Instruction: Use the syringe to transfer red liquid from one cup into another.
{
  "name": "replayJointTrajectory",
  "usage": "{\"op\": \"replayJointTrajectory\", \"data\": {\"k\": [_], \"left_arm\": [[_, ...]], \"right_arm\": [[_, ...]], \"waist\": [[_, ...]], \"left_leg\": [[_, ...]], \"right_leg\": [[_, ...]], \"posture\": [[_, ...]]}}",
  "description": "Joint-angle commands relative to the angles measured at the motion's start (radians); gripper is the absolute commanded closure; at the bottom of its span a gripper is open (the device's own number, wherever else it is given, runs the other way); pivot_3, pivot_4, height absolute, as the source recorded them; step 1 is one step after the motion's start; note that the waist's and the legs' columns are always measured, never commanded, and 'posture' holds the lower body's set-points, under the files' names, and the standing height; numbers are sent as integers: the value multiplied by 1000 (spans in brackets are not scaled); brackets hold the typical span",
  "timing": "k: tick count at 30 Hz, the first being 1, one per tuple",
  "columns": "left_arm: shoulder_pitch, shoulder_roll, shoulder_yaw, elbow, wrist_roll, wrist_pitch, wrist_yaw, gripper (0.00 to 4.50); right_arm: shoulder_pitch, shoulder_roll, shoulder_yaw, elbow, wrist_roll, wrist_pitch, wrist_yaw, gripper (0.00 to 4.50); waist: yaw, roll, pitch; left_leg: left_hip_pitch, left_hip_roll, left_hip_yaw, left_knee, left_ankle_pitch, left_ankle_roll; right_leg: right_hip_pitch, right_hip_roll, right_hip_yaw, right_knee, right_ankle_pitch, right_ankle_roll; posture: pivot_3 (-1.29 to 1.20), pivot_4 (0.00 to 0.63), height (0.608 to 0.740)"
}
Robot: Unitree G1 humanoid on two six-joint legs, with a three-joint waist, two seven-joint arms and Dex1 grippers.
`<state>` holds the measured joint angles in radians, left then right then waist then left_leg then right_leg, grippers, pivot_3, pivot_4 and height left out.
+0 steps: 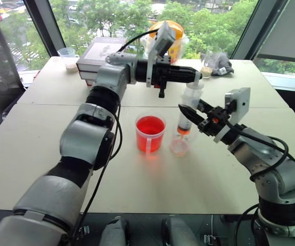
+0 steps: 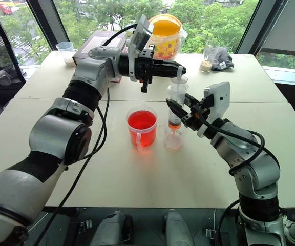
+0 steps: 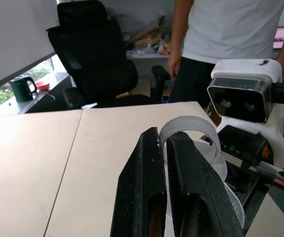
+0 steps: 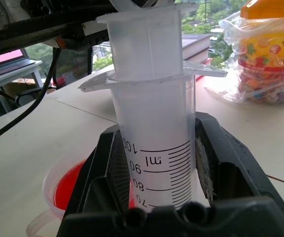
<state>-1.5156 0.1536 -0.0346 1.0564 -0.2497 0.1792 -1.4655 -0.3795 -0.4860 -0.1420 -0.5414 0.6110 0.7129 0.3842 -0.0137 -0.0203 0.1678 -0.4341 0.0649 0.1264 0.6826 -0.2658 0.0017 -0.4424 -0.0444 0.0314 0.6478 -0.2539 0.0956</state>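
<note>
I need to release the clear syringe with my right gripper on the bare table (image 1: 227, 148) beside the small cup, away from the handled cup.
The clear syringe (image 1: 191, 100) stands upright, its orange tip (image 1: 182, 131) just above the small squat cup (image 1: 179, 147). My right gripper (image 1: 191, 111) is shut on its barrel; the right wrist view shows the scale marks between the black fingers (image 4: 216, 163). My left gripper (image 1: 197, 77) reaches in level from the left. It is shut on the rim of the white plunger (image 3: 189, 126) at the syringe's top. The handled cup (image 1: 150, 134) holds red liquid (image 1: 150, 125) and stands just left of the small cup.
At the table's back stand a stack of books (image 1: 99, 54), a yellow-lidded jar in a plastic bag (image 1: 168, 36), a small cup (image 1: 68, 56) and a glass (image 1: 207, 69) by a dark cloth (image 1: 222, 64). A person (image 3: 226, 29) and a black chair (image 3: 97, 64) are beyond the table.
</note>
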Motion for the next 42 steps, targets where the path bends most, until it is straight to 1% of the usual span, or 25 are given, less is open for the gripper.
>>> {"op": "replayJointTrajectory", "data": {"k": [1,6,8,20,25,28,30,32,33,38,40,42], "left_arm": [[1,-19,-32,-36,29,-18,-37,4478],[43,-25,-53,-53,60,-30,-50,4478],[69,-26,-70,-58,83,-64,-40,4478],[145,-35,-84,-93,96,-57,-35,4478],[128,-25,-55,-97,80,-54,3,4478],[100,-4,-13,-108,40,-10,9,4478],[94,12,7,-119,19,26,7,3846],[99,31,18,-125,13,44,13,3071],[102,41,22,-125,14,44,22,2487],[103,106,67,-109,-1,57,85,71],[102,140,94,-101,-12,69,116,71],[119,174,107,-118,-21,92,112,71]], "right_arm": [[-44,-6,-27,-49,11,-37,3,3057],[-68,-13,-41,-49,21,-32,3,3057],[-76,-16,-51,-44,25,-31,3,3057],[-118,-57,-102,-31,51,-12,6,3057],[-99,-58,-95,-20,57,-15,7,3057],[-64,-41,-79,-11,51,-24,10,3057],[-43,-29,-70,-7,47,-28,13,3057],[-22,-24,-57,-6,37,-35,18,3057],[-16,-20,-54,-6,37,-36,18,3057],[-7,-16,-49,4,31,-50,22,3057],[-6,-15,-48,8,31,-54,23,3057],[-6,-15,-48,13,30,-57,25,3057]], "waist": [[0,0,0],[0,0,0],[0,0,0],[1,0,0],[1,0,0],[1,0,0],[0,0,0],[-1,0,0],[-1,0,0],[-1,0,0],[-2,0,0],[-3,0,0]], "left_leg": [[0,0,0,0,0,0],[0,0,0,0,0,0],[0,0,0,0,0,0],[0,0,0,1,0,0],[0,0,0,1,0,0],[0,0,0,1,0,0],[0,0,0,1,0,0],[0,0,0,1,0,0],[0,0,0,1,0,0],[0,0,0,1,0,0],[0,0,0,1,0,0],[0,0,0,1,0,0]], "right_leg": [[0,0,0,0,0,0],[0,0,0,0,0,0],[0,0,0,0,0,0],[0,0,0,0,0,0],[0,0,0,0,0,0],[0,0,0,1,0,0],[0,0,0,1,0,0],[0,0,0,1,0,0],[0,0,0,1,0,0],[0,0,0,2,0,0],[0,0,0,2,0,0],[0,0,0,2,0,0]], "posture": [[0,150,740],[0,150,740],[0,150,740],[0,150,740],[0,150,740],[0,150,740],[0,150,740],[0,150,740],[0,150,740],[0,150,740],[0,150,740],[0,150,740]]}}
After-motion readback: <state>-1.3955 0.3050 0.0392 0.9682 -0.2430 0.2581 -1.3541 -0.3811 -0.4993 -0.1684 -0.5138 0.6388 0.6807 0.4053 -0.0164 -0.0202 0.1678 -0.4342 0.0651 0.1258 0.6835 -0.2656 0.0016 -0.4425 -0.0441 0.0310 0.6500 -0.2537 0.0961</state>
